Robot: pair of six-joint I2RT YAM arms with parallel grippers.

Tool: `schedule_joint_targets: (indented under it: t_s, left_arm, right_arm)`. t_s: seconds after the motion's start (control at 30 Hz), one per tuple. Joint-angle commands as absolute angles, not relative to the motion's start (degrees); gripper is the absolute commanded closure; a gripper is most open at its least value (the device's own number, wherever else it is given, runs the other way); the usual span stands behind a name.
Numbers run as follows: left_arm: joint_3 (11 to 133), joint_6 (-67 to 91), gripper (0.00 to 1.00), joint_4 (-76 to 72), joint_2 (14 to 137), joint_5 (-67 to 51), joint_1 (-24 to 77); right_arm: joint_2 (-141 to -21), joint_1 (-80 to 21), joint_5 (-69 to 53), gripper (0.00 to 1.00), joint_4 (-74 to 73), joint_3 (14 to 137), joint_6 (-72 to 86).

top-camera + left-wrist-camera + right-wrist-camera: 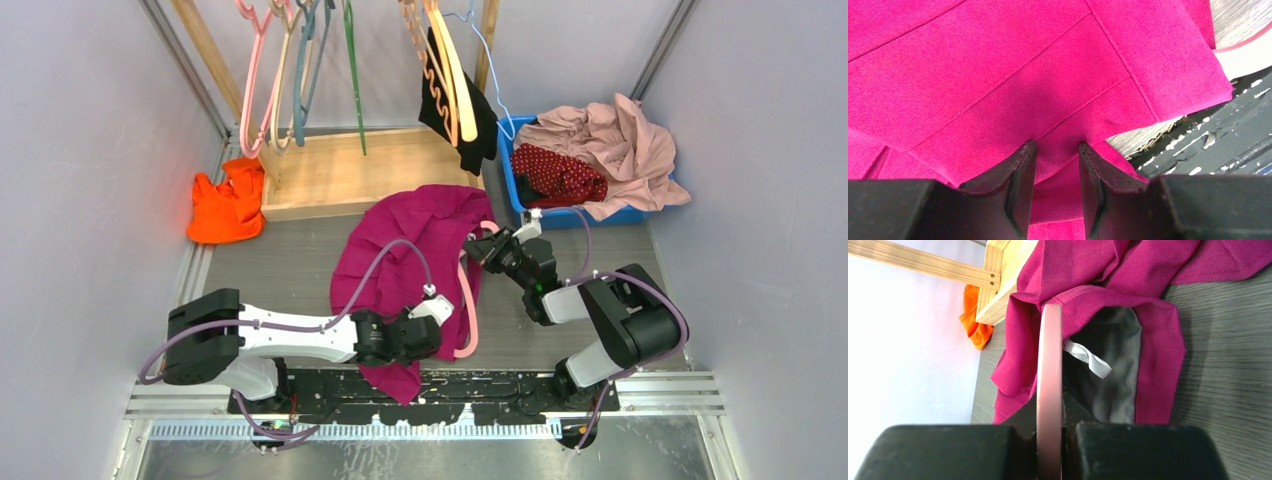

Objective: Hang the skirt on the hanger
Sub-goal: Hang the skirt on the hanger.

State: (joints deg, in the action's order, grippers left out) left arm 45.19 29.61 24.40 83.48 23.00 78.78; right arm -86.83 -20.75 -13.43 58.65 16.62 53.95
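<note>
The hanger's near end is outside, so I need to pull the magenta garment's edge (pixel 1115 131) over it with my left gripper.
The skirt (pixel 560 175), dark red with small white dots, lies in the blue bin (pixel 517 190) at the back right, away from both grippers. The thin pink hanger (pixel 466 315) (pixel 1049 365) runs into the grey-lined opening of a plain magenta garment (pixel 410 235) (pixel 1098 270) spread on the table. My right gripper (pixel 488 245) (pixel 1050 407) is shut on the hanger. My left gripper (pixel 438 312) (pixel 1057 147) stands open low over the magenta garment (pixel 998 75), fabric showing between its fingers.
A pale pink garment (pixel 625 145) is heaped over the bin. A wooden rack base (pixel 340 170) stands at the back, with several hangers (pixel 290 70) and a black garment (pixel 470 120) hanging above. An orange cloth (pixel 228 205) lies at the left.
</note>
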Motion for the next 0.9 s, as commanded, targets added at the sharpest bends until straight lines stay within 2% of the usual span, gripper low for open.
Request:
schedule_joint_targets:
  t_s: [0.0, 0.07, 0.1, 0.13, 0.17, 0.23, 0.33, 0.4, 0.47, 0.53, 0.57, 0.6, 0.73, 0.87]
  left_arm:
    - [44.5, 27.1, 0.61, 20.8, 83.6, 21.3, 79.0]
    - [43.9, 27.4, 0.55, 20.2, 82.9, 20.8, 79.0]
    - [43.7, 27.5, 0.49, 20.1, 82.5, 20.6, 79.0]
    - [43.7, 27.8, 0.34, 20.0, 82.3, 20.8, 78.9]
    - [43.7, 27.9, 0.24, 20.0, 82.3, 20.6, 78.8]
    - [43.9, 27.9, 0.23, 20.0, 82.7, 20.7, 78.8]
    - [43.8, 27.9, 0.26, 19.4, 83.9, 20.8, 78.3]
    - [43.7, 27.7, 0.32, 18.8, 84.8, 21.2, 78.1]
    - [43.4, 27.8, 0.44, 18.5, 85.5, 21.3, 77.5]
    - [43.5, 28.3, 0.71, 18.9, 86.0, 22.0, 77.0]
    - [43.7, 28.5, 0.88, 19.2, 86.2, 22.3, 76.7]
    - [44.0, 28.9, 0.99, 19.9, 86.3, 22.9, 76.7]
    - [44.8, 29.7, 1.0, 21.6, 85.2, 22.2, 76.7]
    - [45.7, 31.4, 1.0, 23.2, 79.7, 15.6, 76.6]
  right_arm:
    - [-87.3, -19.8, -10.8, 0.99, 65.0, 19.9, 54.1]
    - [-87.4, -19.8, -11.0, 0.99, 65.0, 20.0, 54.1]
    - [-87.5, -19.7, -11.0, 0.99, 65.0, 20.0, 54.1]
    - [-87.6, -19.7, -11.0, 0.99, 65.0, 20.0, 54.1]
    - [-87.7, -19.7, -11.0, 0.99, 65.0, 20.1, 54.1]
    - [-87.9, -19.6, -11.1, 0.99, 65.2, 20.1, 54.2]
    - [-87.9, -19.6, -11.0, 0.99, 65.4, 20.0, 54.3]
    - [-87.9, -19.6, -11.0, 0.99, 65.5, 19.8, 54.4]
    - [-87.7, -19.5, -11.0, 0.99, 65.5, 19.7, 54.3]
    - [-87.6, -19.4, -10.9, 0.99, 65.5, 19.5, 54.3]
    - [-87.5, -19.4, -10.8, 0.99, 65.5, 19.4, 54.3]
    - [-87.5, -19.3, -10.8, 0.99, 65.6, 19.4, 54.4]
    - [-87.5, -19.2, -9.8, 0.99, 66.0, 19.1, 54.6]
    - [-88.5, -19.2, -7.5, 0.99, 67.9, 19.4, 55.5]
